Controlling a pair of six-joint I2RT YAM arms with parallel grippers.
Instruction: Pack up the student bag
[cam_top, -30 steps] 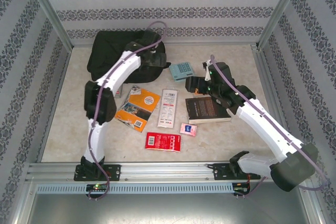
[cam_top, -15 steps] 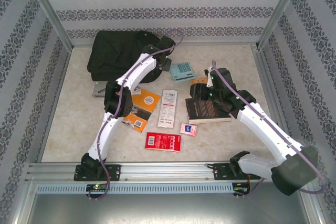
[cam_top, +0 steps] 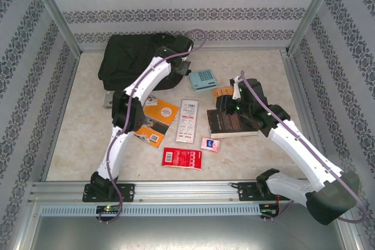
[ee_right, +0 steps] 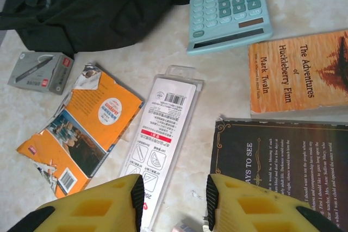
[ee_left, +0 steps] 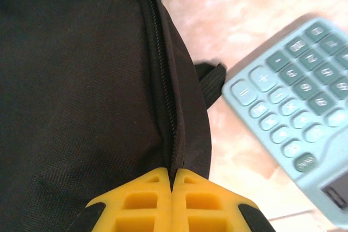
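Note:
The robot's left gripper should release the student bag across the orange booklet and the white ruler packet [cam_top: 171, 119].
The student bag [cam_top: 126, 60], black and soft, lies at the back left of the table. My left gripper [cam_top: 183, 62] is at its right edge. In the left wrist view the yellow fingertips [ee_left: 152, 188] are pressed together, left gripper [ee_left: 174, 180] shut on the bag's zipper seam [ee_left: 163, 96], whose fabric edge runs into the pinch. My right gripper [cam_top: 225, 100] hovers over the table's middle, open. Its jaws [ee_right: 175, 202] hold nothing and stand above the bare table between a white ruler packet [ee_right: 163, 123] and a dark-covered book [ee_right: 283, 167].
A light blue calculator [cam_top: 203, 78] lies just right of the bag. An orange Huckleberry Finn book [ee_right: 299, 74], an orange booklet [ee_right: 76, 129], a grey pen box [ee_right: 41, 71], a red pack [cam_top: 182, 158] and a small pink item [cam_top: 210, 144] lie scattered. Metal frame posts line the sides.
My left arm swung right along the bag to its right edge and its gripper closed there. The right gripper's jaws narrowed while it shifted slightly over the books.

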